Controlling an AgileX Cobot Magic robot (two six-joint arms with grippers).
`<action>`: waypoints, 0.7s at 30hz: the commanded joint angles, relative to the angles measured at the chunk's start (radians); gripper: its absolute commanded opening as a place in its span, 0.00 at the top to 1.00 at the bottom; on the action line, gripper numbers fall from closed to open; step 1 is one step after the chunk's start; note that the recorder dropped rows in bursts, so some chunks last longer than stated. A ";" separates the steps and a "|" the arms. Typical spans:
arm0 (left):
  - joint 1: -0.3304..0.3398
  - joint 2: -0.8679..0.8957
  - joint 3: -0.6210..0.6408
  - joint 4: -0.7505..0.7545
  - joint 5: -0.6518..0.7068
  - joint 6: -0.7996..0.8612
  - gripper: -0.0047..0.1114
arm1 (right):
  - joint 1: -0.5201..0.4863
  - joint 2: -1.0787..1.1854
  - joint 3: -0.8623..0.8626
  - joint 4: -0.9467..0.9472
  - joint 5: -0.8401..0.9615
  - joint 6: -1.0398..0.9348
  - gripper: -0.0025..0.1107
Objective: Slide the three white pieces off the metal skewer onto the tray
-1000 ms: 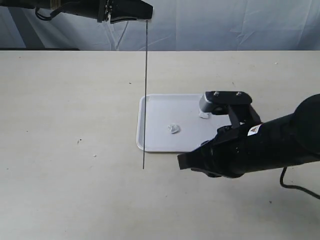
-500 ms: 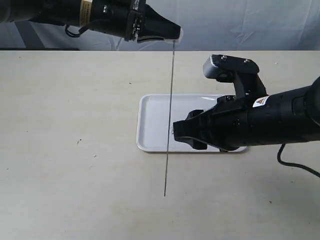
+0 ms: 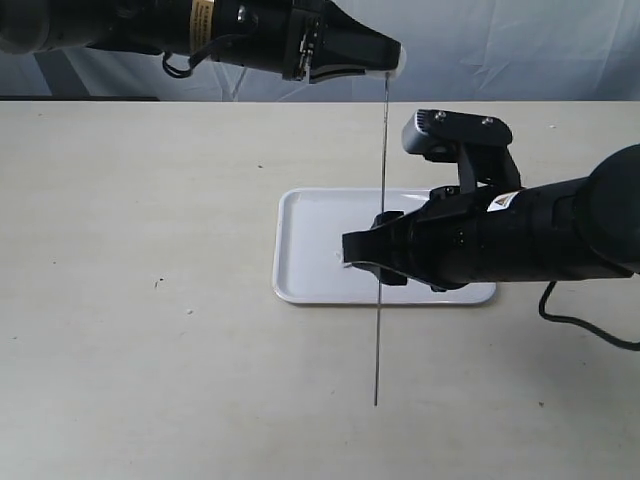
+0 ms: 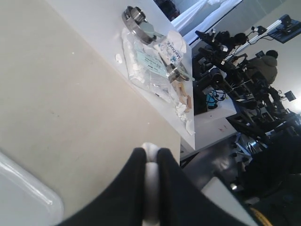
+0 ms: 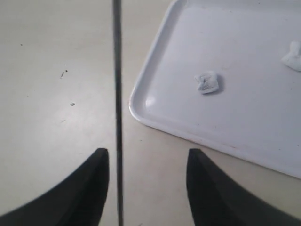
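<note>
Next, my right gripper takes hold of the shaft [image 5: 119,174] before my left gripper, which holds the skewer by its last white piece, opens and backs away.
The metal skewer [image 3: 381,250] hangs upright in front of the tray [image 3: 300,240], its lower tip low over the table. My left gripper [image 3: 392,58] is shut on a white piece [image 4: 150,179] at the skewer's top end, and the lump bulges out between its fingertips [image 4: 136,157]. My right gripper [image 5: 147,153] is open with the skewer [image 5: 117,94] between its fingers, close to one finger and not touching it. Two white pieces [image 5: 207,82] [image 5: 294,55] lie on the tray [image 5: 141,101]. In the exterior view my right gripper [image 3: 372,258] covers them.
In the left wrist view a corner of the tray [image 4: 28,197] shows, and beyond the table's edge a second table carries a clear bag of white bits [image 4: 148,63] and a metal ring [image 4: 136,19]. Bare tabletop lies left of the tray.
My left gripper has carried the hanging skewer to the right. My right arm has risen from the tray and moved left, so its open fingers now stand on either side of the skewer.
</note>
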 commanded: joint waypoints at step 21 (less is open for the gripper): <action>-0.021 -0.009 0.003 -0.038 -0.001 0.002 0.96 | -0.004 0.035 -0.005 0.000 -0.030 -0.004 0.98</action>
